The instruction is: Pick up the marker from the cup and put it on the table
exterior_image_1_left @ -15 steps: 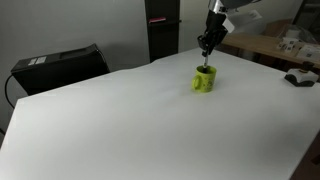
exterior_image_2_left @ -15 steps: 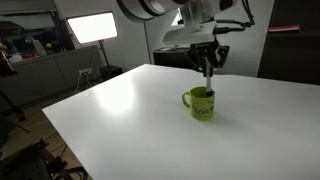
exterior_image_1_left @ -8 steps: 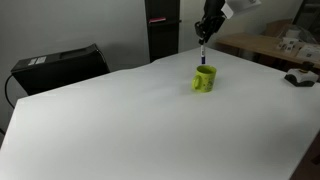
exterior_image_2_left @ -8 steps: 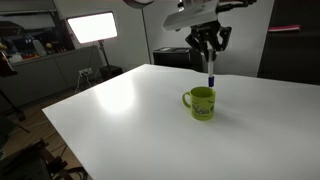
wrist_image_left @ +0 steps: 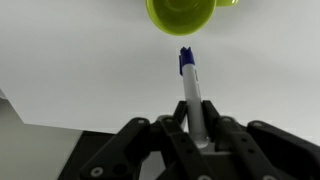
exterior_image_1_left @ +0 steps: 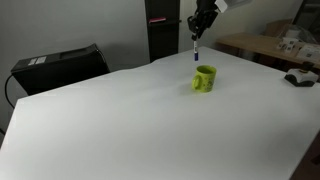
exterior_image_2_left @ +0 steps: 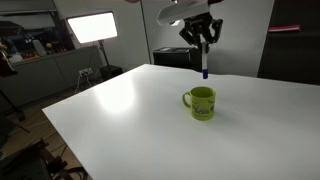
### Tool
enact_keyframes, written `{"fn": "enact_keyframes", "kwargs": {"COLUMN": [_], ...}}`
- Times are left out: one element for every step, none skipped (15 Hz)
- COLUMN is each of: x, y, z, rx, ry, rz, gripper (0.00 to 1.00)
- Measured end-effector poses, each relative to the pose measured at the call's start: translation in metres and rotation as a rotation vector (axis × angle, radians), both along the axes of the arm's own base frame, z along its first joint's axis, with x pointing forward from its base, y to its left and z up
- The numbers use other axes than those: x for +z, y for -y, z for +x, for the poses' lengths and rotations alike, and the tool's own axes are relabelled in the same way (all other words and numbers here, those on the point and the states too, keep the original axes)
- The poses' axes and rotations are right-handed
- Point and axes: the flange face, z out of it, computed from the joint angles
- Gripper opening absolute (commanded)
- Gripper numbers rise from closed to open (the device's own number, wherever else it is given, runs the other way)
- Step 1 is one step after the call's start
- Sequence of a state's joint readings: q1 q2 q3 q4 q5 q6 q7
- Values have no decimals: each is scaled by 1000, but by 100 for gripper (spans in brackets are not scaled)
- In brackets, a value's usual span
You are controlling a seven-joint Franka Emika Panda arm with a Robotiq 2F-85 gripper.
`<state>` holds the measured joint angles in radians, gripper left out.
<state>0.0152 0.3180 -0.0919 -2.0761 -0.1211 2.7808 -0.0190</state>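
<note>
I will let go of the marker on the bare white table [exterior_image_1_left: 171,105] next to the lime-green cup, just past the cup's handle.
My gripper [exterior_image_1_left: 199,27] [exterior_image_2_left: 204,38] [wrist_image_left: 199,133] is shut on the marker [wrist_image_left: 192,92], a thin white marker with a dark blue cap. The marker hangs straight down from the fingers, cap end lowest, in both exterior views [exterior_image_1_left: 195,48] [exterior_image_2_left: 205,62]. It is lifted clear above the lime-green cup [exterior_image_1_left: 205,78] [exterior_image_2_left: 201,101], which stands upright on the white table [exterior_image_1_left: 130,120] [exterior_image_2_left: 130,115] with its handle to the side. In the wrist view the cup's rim [wrist_image_left: 181,14] shows at the top edge, beyond the cap tip.
A black case [exterior_image_1_left: 60,65] sits at the table's far edge. A light wooden table [exterior_image_1_left: 265,45] with clutter stands behind the cup. A dark cabinet [exterior_image_1_left: 163,30] is at the back. A bright lamp panel [exterior_image_2_left: 90,27] and shelves stand beyond the table.
My gripper has risen and drawn the marker up out of the cup, moving a little away from it. The cup has stayed in place.
</note>
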Motion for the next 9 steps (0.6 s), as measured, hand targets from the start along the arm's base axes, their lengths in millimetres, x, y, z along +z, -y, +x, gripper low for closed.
{"fn": "enact_keyframes", "kwargs": {"x": [-2,-5,-8,-11,-14,-17,-20,-23,-25], "y": [-10,-22,-34,-47,-60,-72,-84,-94,-104], "z": [0,0,-1,-2,-3,-5,-6,-8,-10], "rx": [20,43,66,89,110,130,150,168,187], "ry": [-7,-15,-22,-30,-37,-45,-54,-63,-72], "rz": [-1,-3,-4,-3,0,2,4,7,10], "gripper": [5,5,5,5,5,5,5,5,5]}}
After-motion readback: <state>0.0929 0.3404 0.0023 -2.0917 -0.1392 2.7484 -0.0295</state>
